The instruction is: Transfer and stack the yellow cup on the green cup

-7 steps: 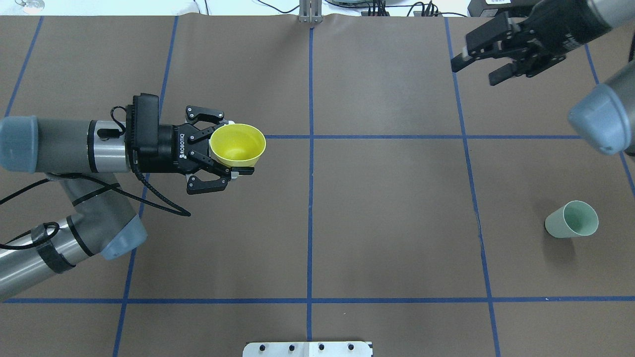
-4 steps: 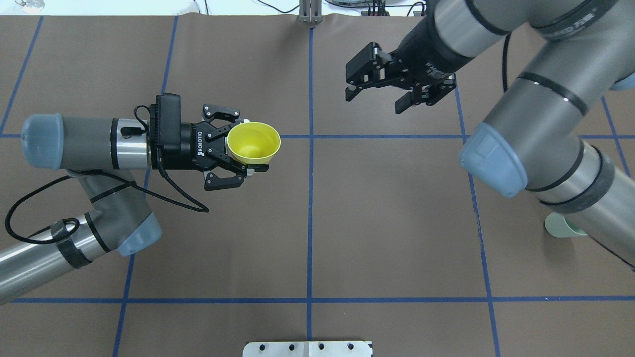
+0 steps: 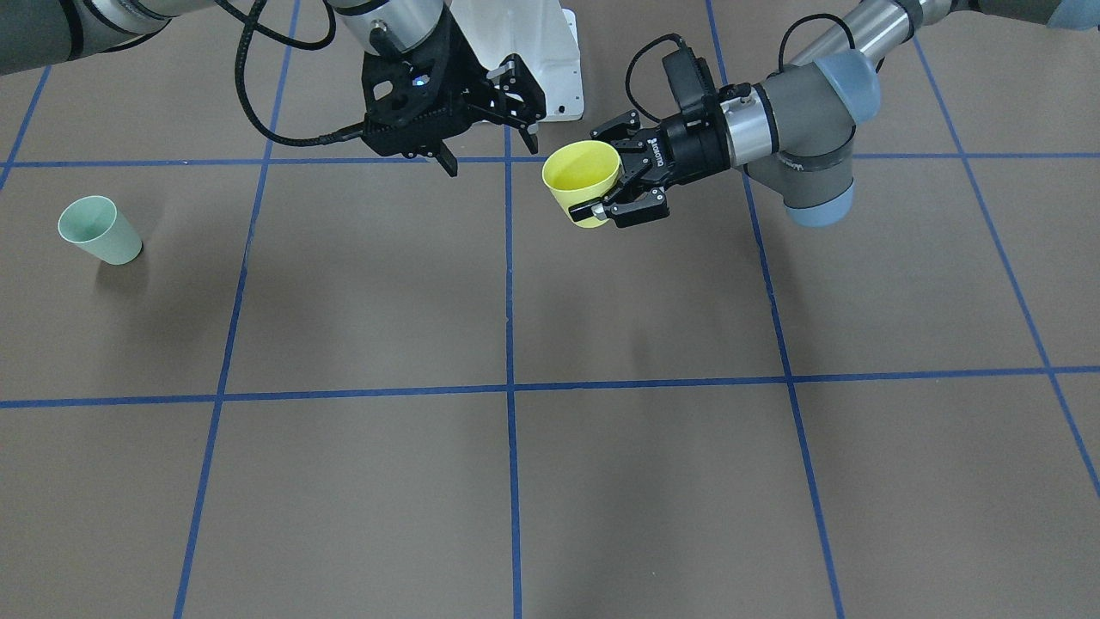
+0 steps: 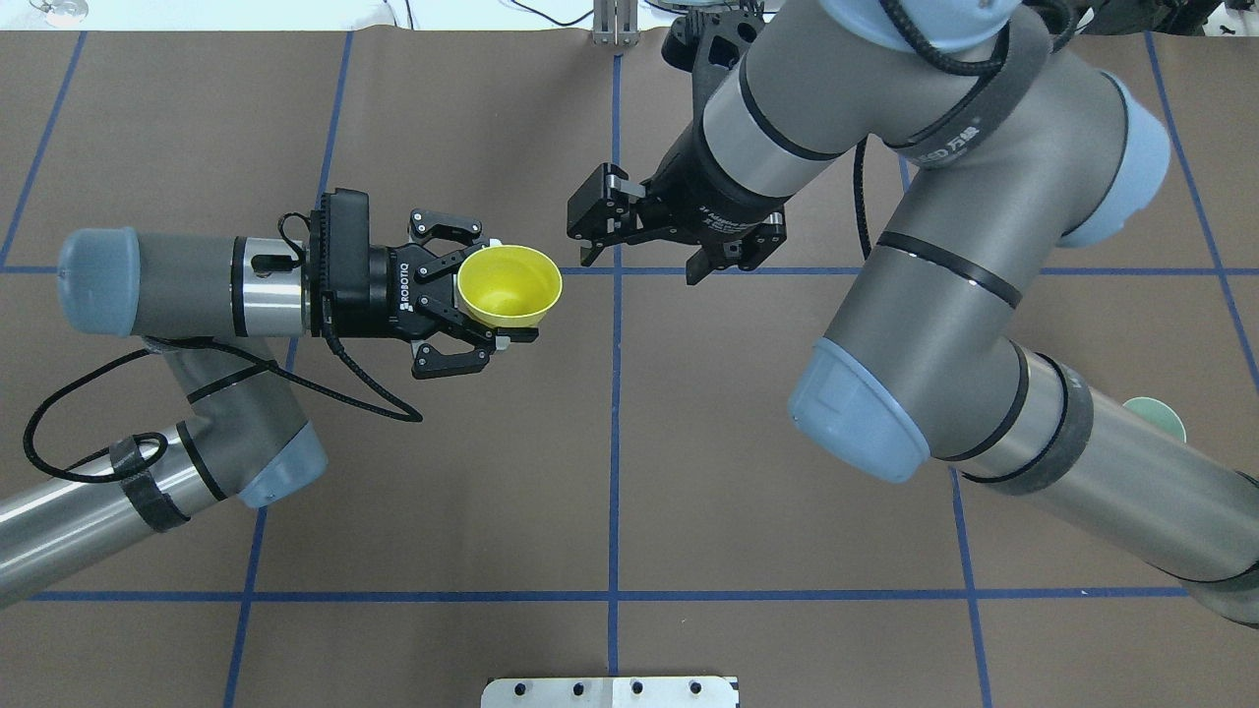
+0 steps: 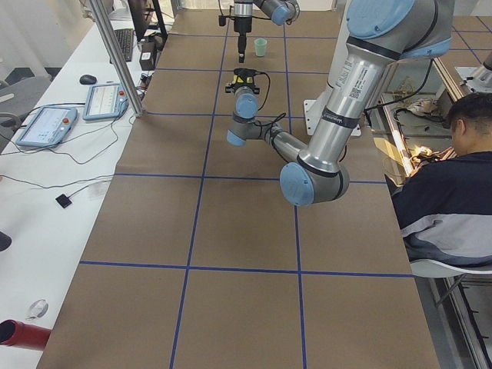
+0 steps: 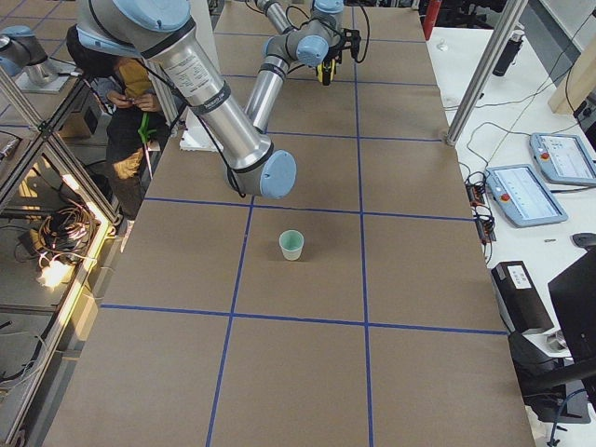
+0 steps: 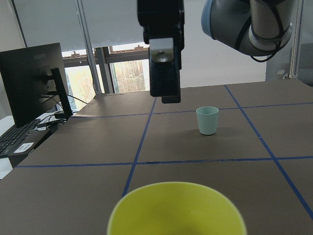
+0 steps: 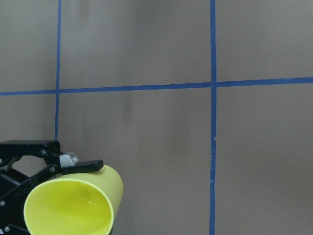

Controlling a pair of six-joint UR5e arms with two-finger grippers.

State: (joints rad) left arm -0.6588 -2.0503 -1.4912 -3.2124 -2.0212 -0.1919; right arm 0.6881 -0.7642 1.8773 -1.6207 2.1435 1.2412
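Next, I close my right gripper on the yellow cup's rim (image 3: 546, 164) (image 8: 112, 211), across from my left gripper, with one finger inside the cup and the other one outside it.
The yellow cup (image 4: 509, 287) is held above the table, left of the centre line, in my left gripper (image 4: 507, 290), which is shut on its sides; it also shows in the front view (image 3: 583, 176) and the right wrist view (image 8: 73, 205). My right gripper (image 4: 641, 265) is open and empty, points downward, and hangs just right of the cup and apart from it. The green cup (image 3: 99, 229) stands upright on the table far to my right. In the overhead view my right arm hides most of the green cup (image 4: 1161, 415).
Blue tape lines (image 4: 615, 442) split the brown table into squares. A white mounting plate (image 4: 610, 691) sits at the near edge. My right arm's elbow (image 4: 856, 413) reaches over the table's right half. An operator (image 5: 450, 169) sits beside the table.
My right arm has swung left from the far right corner to the centre line, gripper open, covering the green cup in the overhead view. My left gripper has carried the yellow cup slightly right.
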